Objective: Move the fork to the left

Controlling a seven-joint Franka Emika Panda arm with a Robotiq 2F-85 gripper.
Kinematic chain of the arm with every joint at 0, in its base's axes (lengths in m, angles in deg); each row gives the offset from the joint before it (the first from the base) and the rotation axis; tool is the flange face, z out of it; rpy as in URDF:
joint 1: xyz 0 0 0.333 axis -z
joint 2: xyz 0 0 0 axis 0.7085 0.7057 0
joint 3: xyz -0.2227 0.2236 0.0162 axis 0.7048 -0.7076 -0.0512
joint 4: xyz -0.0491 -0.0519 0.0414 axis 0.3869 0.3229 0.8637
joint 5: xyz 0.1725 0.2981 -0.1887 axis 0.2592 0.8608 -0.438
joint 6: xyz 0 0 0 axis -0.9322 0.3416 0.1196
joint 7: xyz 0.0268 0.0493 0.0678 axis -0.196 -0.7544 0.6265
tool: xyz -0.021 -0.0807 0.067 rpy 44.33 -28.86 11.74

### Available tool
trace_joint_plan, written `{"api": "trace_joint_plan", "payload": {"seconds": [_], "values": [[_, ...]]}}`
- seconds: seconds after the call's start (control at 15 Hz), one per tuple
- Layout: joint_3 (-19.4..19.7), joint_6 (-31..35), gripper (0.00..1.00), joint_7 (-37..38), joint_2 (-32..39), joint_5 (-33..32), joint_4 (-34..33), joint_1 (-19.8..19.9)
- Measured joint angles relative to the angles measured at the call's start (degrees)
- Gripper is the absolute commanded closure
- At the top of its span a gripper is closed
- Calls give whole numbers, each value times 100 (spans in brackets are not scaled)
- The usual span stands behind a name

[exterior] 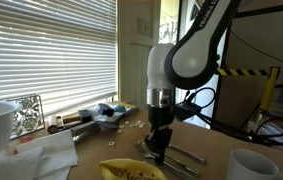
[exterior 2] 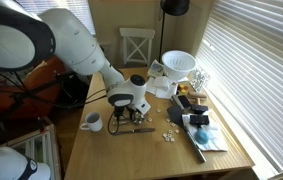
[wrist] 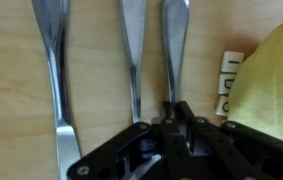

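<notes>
Next, my gripper lets go of the fork, to lie on the wooden table [exterior: 157, 163] [wrist: 191, 75] in the space between the middle handle and the yellow object.
Three silver utensil handles lie side by side on the wooden table in the wrist view: left [wrist: 53, 60], middle [wrist: 131, 50], right [wrist: 173, 50]. The left one is a knife, and its blade shows too. My gripper [wrist: 178, 118] is down at the table with its fingers closed together on the right handle. In both exterior views the gripper [exterior: 158, 140] [exterior 2: 121, 118] stands upright over the utensils [exterior: 184, 155] [exterior 2: 133, 128] at the table's middle.
A yellow object [wrist: 276, 70] [exterior: 131, 170] and three small white lettered tiles [wrist: 226, 80] lie beside the right handle. A white mug [exterior 2: 91, 122] [exterior: 251, 165], a white bowl [exterior 2: 178, 63], scattered tiles [exterior 2: 166, 133] and blue clutter [exterior 2: 196, 125] surround it.
</notes>
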Motion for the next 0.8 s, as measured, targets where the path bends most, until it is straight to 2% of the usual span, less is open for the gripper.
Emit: {"api": "trace_joint_plan", "payload": {"seconds": [0.8], "values": [[73, -100, 97, 525, 14, -201, -46, -367]]}}
